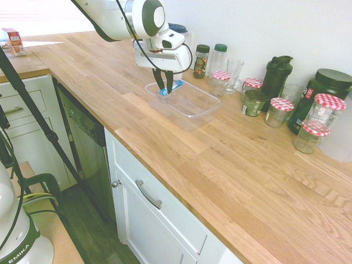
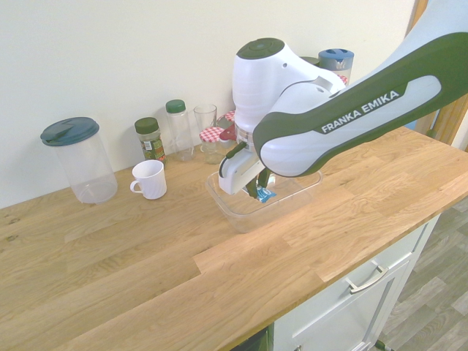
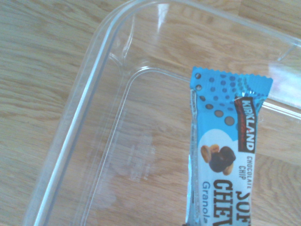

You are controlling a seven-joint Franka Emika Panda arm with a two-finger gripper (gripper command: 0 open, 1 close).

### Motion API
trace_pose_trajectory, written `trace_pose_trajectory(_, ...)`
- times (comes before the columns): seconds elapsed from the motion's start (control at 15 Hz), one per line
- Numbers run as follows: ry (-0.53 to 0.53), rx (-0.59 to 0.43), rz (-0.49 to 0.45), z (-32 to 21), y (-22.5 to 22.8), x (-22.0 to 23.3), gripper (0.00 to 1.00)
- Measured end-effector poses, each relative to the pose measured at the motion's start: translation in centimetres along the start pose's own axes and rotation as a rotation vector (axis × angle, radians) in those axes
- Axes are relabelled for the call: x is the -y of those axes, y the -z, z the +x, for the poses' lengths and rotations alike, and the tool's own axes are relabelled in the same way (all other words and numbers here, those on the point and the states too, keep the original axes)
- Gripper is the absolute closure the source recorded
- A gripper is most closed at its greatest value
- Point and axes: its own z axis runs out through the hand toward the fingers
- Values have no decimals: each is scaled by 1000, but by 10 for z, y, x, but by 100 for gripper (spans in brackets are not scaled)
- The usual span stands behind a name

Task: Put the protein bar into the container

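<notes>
My gripper will let go of the protein bar on the clear bottom of the container (image 1: pixel 176 102), toward the container's end beneath it.
My gripper (image 1: pixel 164 88) is shut on the protein bar (image 1: pixel 170 88), a small blue-wrapped bar, and holds it just above one end of the container (image 1: pixel 192 113). That container is a shallow clear plastic tub on the wooden counter. From the other side, the protein bar (image 2: pixel 263 194) hangs from my gripper (image 2: pixel 257 191) just inside the rim of the container (image 2: pixel 234 208). The wrist view looks straight down on the protein bar (image 3: pixel 225 155) above the clear floor and rounded corner of the container (image 3: pixel 94 94).
Jars with red-checked lids (image 1: pixel 279 112), spice bottles (image 1: pixel 201 60), a glass (image 1: pixel 234 72) and dark shakers (image 1: pixel 276 76) line the wall behind the tub. A white mug (image 2: pixel 150 179) and a tall lidded canister (image 2: pixel 79 159) stand further along. The counter's front edge (image 1: pixel 137 146) lies near.
</notes>
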Motion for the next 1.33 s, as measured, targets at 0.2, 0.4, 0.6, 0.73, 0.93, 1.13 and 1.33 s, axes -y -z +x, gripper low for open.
trace_pose_trajectory(0.2,-1,6,-11,1,-18,2,100)
trace_pose_trajectory(0.4,-2,8,-5,4,-23,9,100)
trace_pose_trajectory(0.6,-21,-1,-23,7,-32,16,0)
trace_pose_trajectory(0.73,-24,2,-26,10,-36,19,0)
trace_pose_trajectory(0.93,-29,2,-27,14,-38,20,0)
trace_pose_trajectory(1.13,-30,2,-29,16,-38,22,0)
trace_pose_trajectory(1.33,-35,1,-27,19,-37,24,0)
